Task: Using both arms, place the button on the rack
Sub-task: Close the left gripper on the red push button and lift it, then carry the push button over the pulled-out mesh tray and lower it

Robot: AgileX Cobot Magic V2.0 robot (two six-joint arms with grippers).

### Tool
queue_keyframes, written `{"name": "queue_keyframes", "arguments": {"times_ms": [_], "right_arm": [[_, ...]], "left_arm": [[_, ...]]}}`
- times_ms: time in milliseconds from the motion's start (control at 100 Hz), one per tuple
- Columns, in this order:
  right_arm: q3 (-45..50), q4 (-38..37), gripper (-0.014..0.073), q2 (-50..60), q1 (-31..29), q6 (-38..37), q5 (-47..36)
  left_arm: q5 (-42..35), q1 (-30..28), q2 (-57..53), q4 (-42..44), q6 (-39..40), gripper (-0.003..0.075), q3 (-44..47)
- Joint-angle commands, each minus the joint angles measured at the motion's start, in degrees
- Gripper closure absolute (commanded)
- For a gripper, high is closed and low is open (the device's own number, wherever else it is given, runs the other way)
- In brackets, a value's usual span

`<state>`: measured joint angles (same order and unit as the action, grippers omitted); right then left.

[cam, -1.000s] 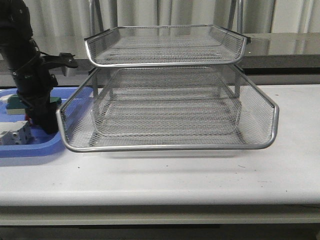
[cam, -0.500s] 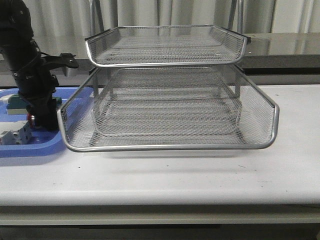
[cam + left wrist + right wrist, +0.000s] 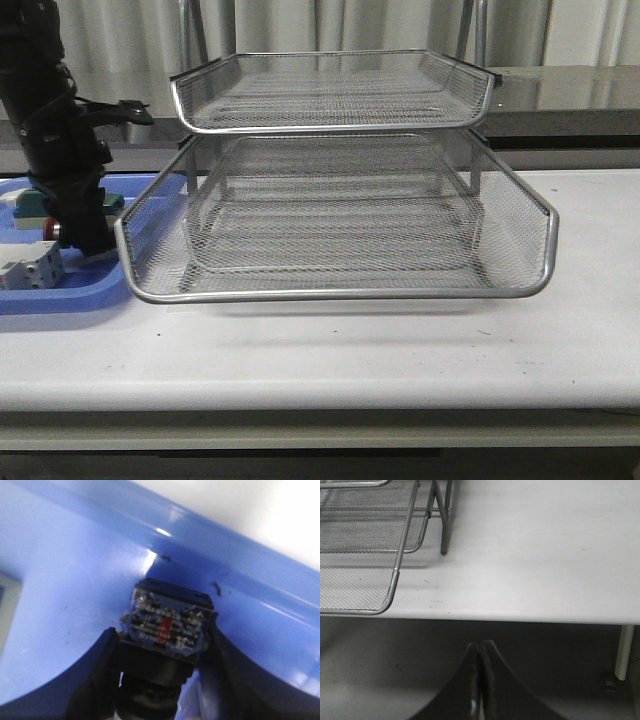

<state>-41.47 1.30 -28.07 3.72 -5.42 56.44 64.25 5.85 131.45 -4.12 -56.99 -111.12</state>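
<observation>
I need to let go of the button, which is now in the blue tray, with my left gripper on the middle of the rack's lower wire-mesh level [image 3: 322,206].
My left gripper [image 3: 85,238] stands in the blue tray [image 3: 60,300] at the far left, just left of the rack [image 3: 330,294]. In the left wrist view it [image 3: 164,630] is shut on the button [image 3: 167,625]. Its black rear block faces the camera and its black body sits between the fingers. A bit of the red head [image 3: 52,232] shows beside the gripper. The rack is a silver wire-mesh stand with its lower tier pulled forward. My right gripper [image 3: 480,647] is shut and empty, off the table's front edge near the rack's corner [image 3: 395,580].
A white breaker-like block [image 3: 28,268] lies in the blue tray in front of the left gripper. A green block [image 3: 28,205] lies behind it. The tray's floor and rim [image 3: 75,580] fill the left wrist view. The white table [image 3: 400,350] stretches right of the rack.
My left arm has shifted slightly left and up in the blue tray with the button between its fingers. The rack has not moved.
</observation>
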Motion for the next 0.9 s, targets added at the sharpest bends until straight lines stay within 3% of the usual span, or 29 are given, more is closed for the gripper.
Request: {"name": "queue_keyframes", "arguments": {"times_ms": [0,260,560,890], "right_arm": [[-1.8,-0.26,0.0664,-0.21,0.09,0.12,-3.41],[-1.8,-0.26,0.0664,-0.21,0.09,0.12,-3.41],[-1.8,-0.26,0.0664,-0.21,0.09,0.12,-3.41],[-1.8,-0.26,0.0664,-0.21,0.09,0.12,-3.41]], "left_arm": [[2.32,-0.46,-5.87,-1.13,1.15,0.074,-3.22],[9.19,-0.46,-11.16,-1.27,2.26,0.0741,-4.17],[9.19,0.38,-19.36,-1.13,7.98,0.074,-3.94],[9.19,6.04,-33.1,-0.43,9.44,0.074,7.32]]}}
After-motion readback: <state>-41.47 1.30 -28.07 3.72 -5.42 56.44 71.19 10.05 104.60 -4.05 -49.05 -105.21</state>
